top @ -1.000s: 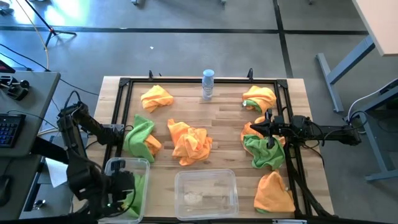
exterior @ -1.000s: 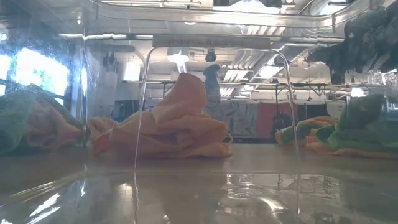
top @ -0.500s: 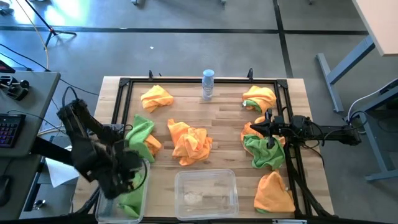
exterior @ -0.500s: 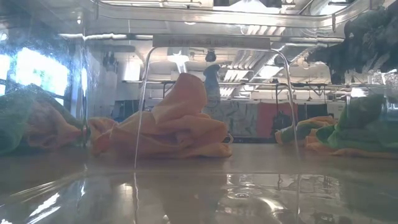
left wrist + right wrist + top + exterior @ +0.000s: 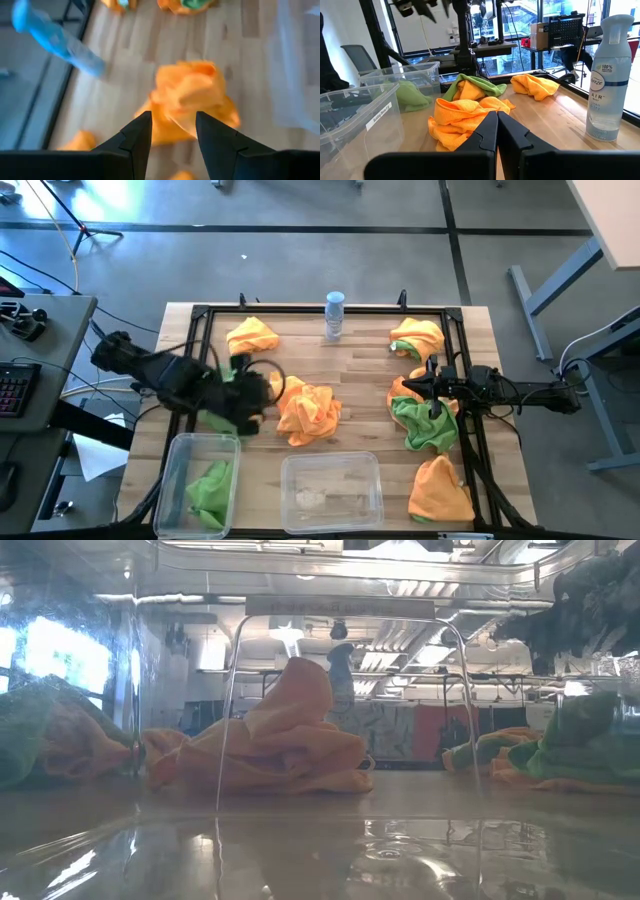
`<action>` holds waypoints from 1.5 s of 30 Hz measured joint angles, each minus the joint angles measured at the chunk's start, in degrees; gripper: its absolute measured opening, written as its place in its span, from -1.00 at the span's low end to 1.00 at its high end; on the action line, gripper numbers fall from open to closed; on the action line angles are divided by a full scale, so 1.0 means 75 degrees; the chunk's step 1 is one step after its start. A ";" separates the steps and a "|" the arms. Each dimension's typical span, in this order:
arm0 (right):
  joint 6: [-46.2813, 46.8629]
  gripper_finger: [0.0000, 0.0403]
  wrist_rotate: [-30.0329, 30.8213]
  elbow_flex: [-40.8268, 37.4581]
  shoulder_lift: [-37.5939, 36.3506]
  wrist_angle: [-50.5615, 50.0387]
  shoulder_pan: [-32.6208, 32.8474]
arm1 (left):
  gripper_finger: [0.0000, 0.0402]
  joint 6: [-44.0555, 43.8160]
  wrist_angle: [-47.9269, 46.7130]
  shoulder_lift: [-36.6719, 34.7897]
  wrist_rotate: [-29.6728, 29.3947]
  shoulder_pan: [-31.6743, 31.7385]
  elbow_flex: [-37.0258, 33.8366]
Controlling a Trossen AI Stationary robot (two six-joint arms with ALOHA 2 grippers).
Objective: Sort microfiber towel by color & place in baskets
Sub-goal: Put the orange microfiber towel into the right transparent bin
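Observation:
The robot's right gripper should close on the near edge of the bunched orange towel [image 5: 308, 416] [image 5: 466, 113] that lies between the spray bottle and the wider basket.
My left gripper [image 5: 262, 388] [image 5: 172, 131] hangs open over the table's middle left, above a green and orange towel that its arm mostly hides. Nothing is between its fingers. A bunched orange towel [image 5: 308, 410] [image 5: 192, 100] lies just beyond it. One green towel [image 5: 210, 485] lies in the narrow basket [image 5: 180, 455] at the near left. The wider basket [image 5: 332, 490] stands beside that one. My right gripper [image 5: 428, 387] [image 5: 497, 125] rests shut at the table's right, over an orange towel [image 5: 403, 392] and a green towel [image 5: 425, 428].
More towels lie about: orange [image 5: 252, 337] at the far left, orange and green [image 5: 417, 338] at the far right, orange [image 5: 440, 490] at the near right. A spray bottle [image 5: 334, 315] [image 5: 610, 75] stands at the far edge. A black frame [image 5: 190, 340] rims the table.
My left gripper has risen out of the narrow basket and swung toward the far edge and the right, turning as it went. It now hangs over the towels at the middle left. The green towel has stayed in the narrow basket.

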 joint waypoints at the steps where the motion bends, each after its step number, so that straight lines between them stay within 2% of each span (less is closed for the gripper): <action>1: 0.0000 -1.00 0.0000 0.0000 0.0000 0.0000 0.0000 | -0.29 0.0414 0.0146 0.0008 0.0004 0.0205 0.0000; 5: 0.0000 -1.00 0.0000 0.0000 0.0000 0.0000 0.0000 | -0.29 0.1561 0.0553 0.0011 -0.0039 0.0993 -0.0003; 9: 0.0000 -1.00 0.0000 0.0000 0.0000 0.0000 -0.0001 | -0.29 0.1994 0.0637 0.0011 -0.0034 0.1748 -0.0003; 17: 0.0000 -1.00 0.0000 0.0000 0.0000 0.0000 -0.0002 | -0.29 0.1931 0.0629 0.0011 -0.0021 0.2874 -0.0003; 26: 0.0000 -1.00 0.0000 0.0000 0.0002 0.0000 -0.0001 | -0.29 0.1897 0.0635 0.0011 -0.0039 0.3362 -0.0003; 30: 0.0000 -1.00 0.0015 0.0000 0.0000 0.0051 -0.0003 | -0.29 0.1257 0.0790 0.0075 0.0098 0.3518 -0.0003; 34: 0.0364 -1.00 0.0098 0.0000 0.0003 0.0075 -0.0005 | -0.29 0.0935 0.1335 0.0249 0.0529 0.3658 -0.0009; 39: 0.0171 -1.00 0.0208 0.0167 0.0026 0.0172 -0.0003 | -0.37 0.1735 0.2016 0.0610 0.0993 0.3655 -0.0040; 42: -0.0388 -1.00 0.0771 0.0808 0.0242 0.0034 -0.0005 | -0.45 0.2194 0.3094 0.0542 0.1422 0.3735 -0.0585; 45: -0.0607 -1.00 0.1167 0.1832 0.0805 -0.0715 -0.0003 | -0.53 0.2370 0.4152 0.0257 0.1802 0.3886 -0.1490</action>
